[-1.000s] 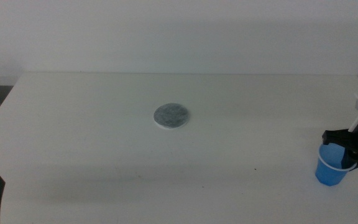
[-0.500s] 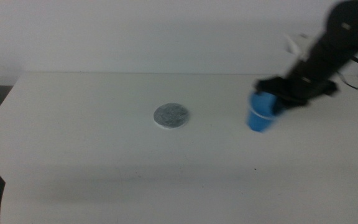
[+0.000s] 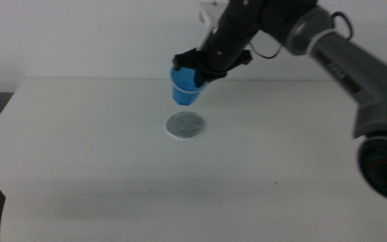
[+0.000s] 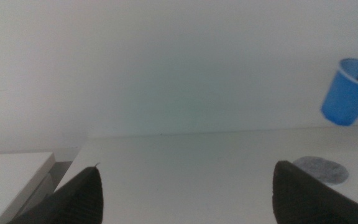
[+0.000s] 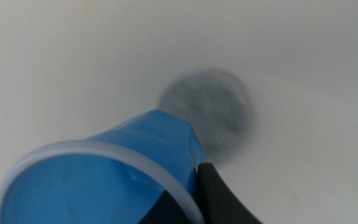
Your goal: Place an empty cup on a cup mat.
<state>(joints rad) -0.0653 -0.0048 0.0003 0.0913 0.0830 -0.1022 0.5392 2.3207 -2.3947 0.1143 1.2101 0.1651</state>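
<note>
Next, my right gripper sets the blue cup down on the front edge of the grey round cup mat [image 3: 193, 131] [image 5: 223, 135].
The blue cup [image 3: 184, 88] hangs in the air, tilted, just above and behind the grey round cup mat [image 3: 185, 126] at the table's middle. My right gripper [image 3: 199, 72] is shut on the cup's rim, its arm reaching in from the right. The right wrist view shows the cup [image 5: 104, 174] close up with one jaw over its rim and the cup mat [image 5: 211, 112] beyond it. In the left wrist view the cup [image 4: 347, 93] floats above the cup mat [image 4: 319, 169]. My left gripper [image 4: 185, 202] stands open at the table's near left corner, nothing between its jaws.
A white table [image 3: 79, 154] with a pale wall behind it. A low white surface [image 4: 11, 171] lies off the table's left edge. A small dark speck [image 3: 277, 182] marks the tabletop at the front right.
My right gripper has carried the cup from the table's near right edge up and leftward, to just above the cup mat. The left gripper has not moved.
</note>
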